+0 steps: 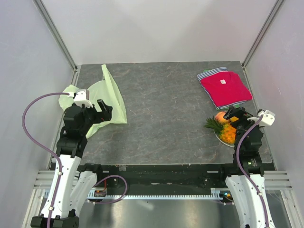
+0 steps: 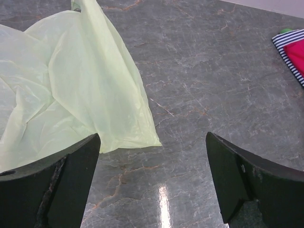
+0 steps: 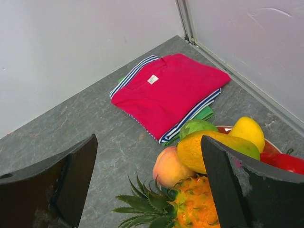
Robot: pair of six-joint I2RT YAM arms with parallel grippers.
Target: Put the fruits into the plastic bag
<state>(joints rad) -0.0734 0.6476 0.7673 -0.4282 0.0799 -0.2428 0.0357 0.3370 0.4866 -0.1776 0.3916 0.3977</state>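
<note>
My left gripper needs to next go to the plastic bag's pointed corner (image 1: 120, 117) (image 2: 141, 136), toward the middle of the table and opposite the bag's handle, and close just inside that corner.
The pale-green plastic bag (image 1: 114, 97) lies flat and crumpled at the left of the table. My left gripper (image 1: 102, 110) hovers over its near right edge, open and empty. In the left wrist view the bag (image 2: 71, 85) fills the upper left, and bare table shows inside the left gripper (image 2: 152, 156). The fruits are piled at the right: the pineapple (image 3: 199, 204), peach (image 3: 168, 166), mango-like piece (image 3: 213, 149), green fruit (image 3: 197, 127), a yellow fruit (image 3: 247, 130) and a red piece (image 3: 285, 161). My right gripper (image 3: 148, 156) hangs open just above the pineapple (image 1: 225, 132), holding nothing.
The fruits rest on a round plate (image 1: 221, 138) near the right wall. A folded red shirt (image 1: 224, 88) on striped cloth lies behind it. Grey walls and metal frame posts close in the table on three sides.
</note>
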